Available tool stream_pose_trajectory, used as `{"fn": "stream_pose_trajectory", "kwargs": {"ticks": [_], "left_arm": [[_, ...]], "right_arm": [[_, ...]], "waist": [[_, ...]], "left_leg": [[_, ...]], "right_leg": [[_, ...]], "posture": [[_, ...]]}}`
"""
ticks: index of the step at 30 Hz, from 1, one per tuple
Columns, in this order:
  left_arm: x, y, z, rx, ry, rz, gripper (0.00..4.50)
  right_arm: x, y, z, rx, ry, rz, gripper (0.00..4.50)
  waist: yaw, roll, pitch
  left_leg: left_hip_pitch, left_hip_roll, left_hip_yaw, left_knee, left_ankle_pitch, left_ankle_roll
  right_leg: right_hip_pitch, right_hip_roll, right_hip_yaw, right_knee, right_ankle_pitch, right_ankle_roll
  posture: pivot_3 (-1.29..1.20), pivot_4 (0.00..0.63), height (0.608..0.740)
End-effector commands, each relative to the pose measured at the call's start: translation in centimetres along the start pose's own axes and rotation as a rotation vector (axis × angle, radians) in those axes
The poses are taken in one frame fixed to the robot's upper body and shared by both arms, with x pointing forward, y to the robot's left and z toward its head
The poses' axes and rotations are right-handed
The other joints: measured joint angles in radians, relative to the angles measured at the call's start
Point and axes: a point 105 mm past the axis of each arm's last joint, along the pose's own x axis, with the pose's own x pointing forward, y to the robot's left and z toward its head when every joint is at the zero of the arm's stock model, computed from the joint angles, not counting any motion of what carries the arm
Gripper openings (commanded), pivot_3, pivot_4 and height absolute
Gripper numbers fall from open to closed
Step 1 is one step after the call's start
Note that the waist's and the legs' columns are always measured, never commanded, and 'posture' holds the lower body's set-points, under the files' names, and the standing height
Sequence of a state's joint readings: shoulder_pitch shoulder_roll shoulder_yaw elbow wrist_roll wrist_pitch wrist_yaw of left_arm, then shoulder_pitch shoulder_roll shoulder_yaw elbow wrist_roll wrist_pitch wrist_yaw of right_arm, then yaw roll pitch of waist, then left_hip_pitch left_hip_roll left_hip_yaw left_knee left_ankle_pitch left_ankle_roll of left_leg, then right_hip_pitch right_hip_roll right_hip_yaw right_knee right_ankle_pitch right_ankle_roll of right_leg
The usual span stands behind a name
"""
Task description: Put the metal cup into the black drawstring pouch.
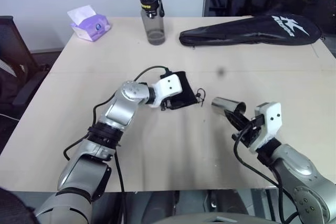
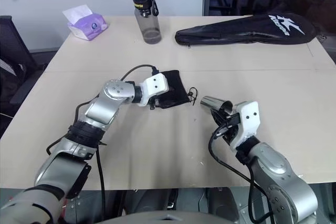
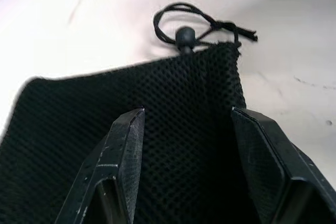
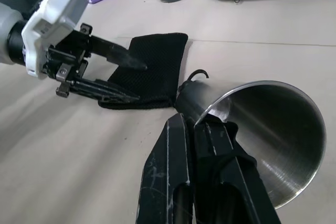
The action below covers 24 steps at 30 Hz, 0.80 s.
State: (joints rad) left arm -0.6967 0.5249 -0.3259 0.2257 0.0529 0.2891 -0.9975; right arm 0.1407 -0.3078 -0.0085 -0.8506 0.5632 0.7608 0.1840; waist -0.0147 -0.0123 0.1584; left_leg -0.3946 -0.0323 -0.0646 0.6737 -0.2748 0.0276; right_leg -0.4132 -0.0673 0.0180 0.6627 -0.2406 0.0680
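The pouch's opening is lying flat toward the base of the metal cup, so my left gripper should pinch the pouch's near edge [image 1: 187, 104] by the cord and lift the pouch open.
The black drawstring pouch [image 1: 182, 88] lies flat on the tan table, its cord [image 3: 184, 22] and toggle pointing toward the cup. My left gripper [image 3: 189, 111] is right over the pouch, open, its two fingers spread above the mesh fabric. From the right wrist view, one left finger [image 4: 123, 57] is over the pouch and the other runs along its near edge. The metal cup [image 1: 227, 106] hangs on its side just right of the pouch, base toward the cord. My right gripper [image 4: 194, 121] is shut on the cup's rim, one finger inside the mouth.
At the back of the table stand a grey bottle with a black cap [image 1: 152, 17], a purple tissue pack [image 1: 89, 23] and a long black racket case [image 1: 252, 30]. A dark chair [image 1: 13, 61] sits off the table's left edge.
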Motion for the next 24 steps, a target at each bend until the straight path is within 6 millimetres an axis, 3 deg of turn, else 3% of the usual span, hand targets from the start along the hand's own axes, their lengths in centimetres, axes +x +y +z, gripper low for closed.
{"fn": "stream_pose_trajectory", "kwargs": {"ticks": [1, 20, 24], "left_arm": [[-0.4, 0.1, 1.4, -0.018, -0.047, -0.005, 2.68], [0.4, 0.6, 0.7, 0.097, 0.007, 0.087, 2.68], [0.2, 0.9, 1.3, 0.088, -0.012, 0.098, 0.85]], "right_arm": [[-0.2, 0.7, 1.4, -0.025, -0.051, 0.022, 0.00], [-0.3, 0.7, 1.2, -0.030, -0.044, 0.021, 0.00], [-0.3, 0.7, 1.2, -0.031, -0.044, 0.019, 0.00]], "waist": [[0.000, 0.000, 0.000], [0.000, 0.000, 0.000], [0.000, 0.000, 0.000]], "left_leg": [[0.000, 0.000, 0.000, 0.000, 0.000, 0.000], [0.000, 0.000, 0.000, 0.000, 0.000, 0.000], [0.000, 0.000, 0.000, 0.000, 0.000, 0.000]], "right_leg": [[0.000, 0.000, 0.000, 0.000, 0.000, 0.000], [0.000, 0.000, 0.000, 0.000, 0.000, 0.000], [0.000, 0.000, 0.000, 0.000, 0.000, 0.000]], "posture": [[0.00, 0.150, 0.740], [0.00, 0.150, 0.740], [0.00, 0.150, 0.740]]}}
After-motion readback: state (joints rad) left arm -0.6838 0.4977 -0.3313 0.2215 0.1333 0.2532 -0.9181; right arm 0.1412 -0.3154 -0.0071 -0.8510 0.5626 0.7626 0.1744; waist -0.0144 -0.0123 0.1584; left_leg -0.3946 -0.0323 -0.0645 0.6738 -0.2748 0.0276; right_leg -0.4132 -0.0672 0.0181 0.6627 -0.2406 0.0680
